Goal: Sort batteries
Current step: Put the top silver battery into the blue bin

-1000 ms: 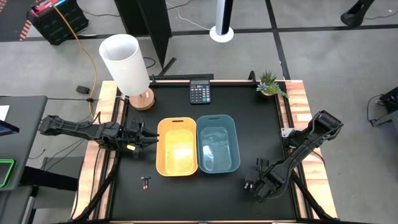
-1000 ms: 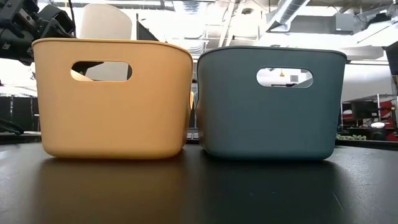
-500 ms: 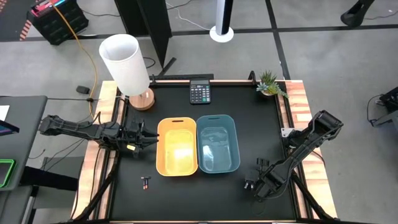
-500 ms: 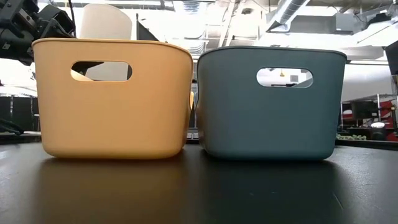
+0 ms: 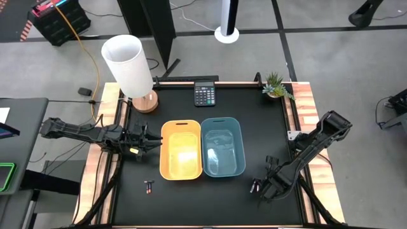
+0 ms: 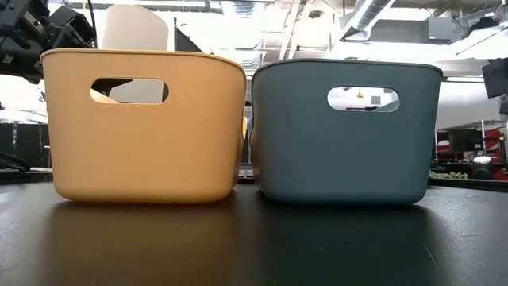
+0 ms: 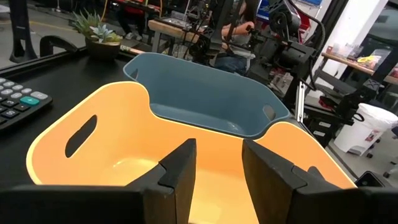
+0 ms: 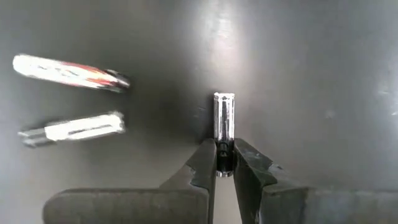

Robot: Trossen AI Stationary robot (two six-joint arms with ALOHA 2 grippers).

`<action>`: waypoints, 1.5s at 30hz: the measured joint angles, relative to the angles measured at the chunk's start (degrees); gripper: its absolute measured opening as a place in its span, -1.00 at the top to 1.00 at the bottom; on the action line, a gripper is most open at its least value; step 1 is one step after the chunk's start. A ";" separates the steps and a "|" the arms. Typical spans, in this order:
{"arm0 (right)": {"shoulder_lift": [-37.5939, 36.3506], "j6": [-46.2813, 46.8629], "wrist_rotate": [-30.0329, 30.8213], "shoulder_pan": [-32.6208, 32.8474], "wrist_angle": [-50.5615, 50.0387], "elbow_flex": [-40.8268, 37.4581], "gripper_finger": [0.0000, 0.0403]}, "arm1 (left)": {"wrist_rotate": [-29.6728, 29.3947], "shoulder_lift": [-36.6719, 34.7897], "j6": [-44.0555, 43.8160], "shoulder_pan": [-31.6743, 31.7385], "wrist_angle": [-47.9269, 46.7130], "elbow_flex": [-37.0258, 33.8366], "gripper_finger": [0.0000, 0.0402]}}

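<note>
Next, I release the silvery battery with my right gripper around the middle of the blue bin's bottom (image 5: 222, 152).
My right gripper (image 5: 257, 188) (image 8: 224, 163) hovers near the table's near right corner, shut on a silvery battery (image 8: 224, 121). Two more batteries lie on the black table beside it: one with reddish marks (image 8: 69, 72) and one silvery white (image 8: 73, 128). A dark battery with a reddish end (image 5: 148, 186) lies near the near edge, in front of the yellow bin (image 5: 181, 150). The blue bin (image 5: 222, 147) stands touching the yellow bin's right side. My left gripper (image 5: 150, 141) (image 7: 217, 174) waits open at the yellow bin's left end, holding nothing. My right gripper pinches the silvery battery by one end (image 8: 224, 149) between its two fingertips (image 8: 206, 163). The fingers come from above, pointing down at the table. The battery runs on along the fingers' line, its free end (image 8: 224, 98) sticking out ahead of them.
A calculator (image 5: 204, 95) lies at the far edge, a white lamp (image 5: 129, 63) stands at the far left corner and a small plant (image 5: 276, 86) at the far right corner. The two bins (image 6: 238, 127) fill the table's middle.
My right gripper has risen a little and shifted toward the table's far side, keeping shut on the silvery battery. Part of the right arm has come into the low view at its right edge. My left arm has kept still.
</note>
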 joint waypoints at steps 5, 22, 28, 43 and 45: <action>-4.04 -0.25 0.99 0.02 -3.21 0.09 0.71 | 0.00 0.02 0.00 -0.02 -0.02 0.00 0.38; -27.93 -19.90 11.24 -3.89 8.98 1.37 0.71 | 0.02 0.01 -1.16 -0.02 0.14 0.00 0.38; -27.77 -34.57 12.16 -13.80 16.43 4.70 0.71 | 0.02 0.00 -1.77 0.00 0.19 0.00 0.38; -16.22 -46.67 6.85 -25.55 17.07 10.47 -0.07 | 1.07 0.02 -2.86 0.00 0.57 0.00 0.38; -16.40 -47.73 7.07 -24.88 17.67 10.88 -0.19 | 1.07 0.00 -2.89 0.00 0.56 0.01 0.38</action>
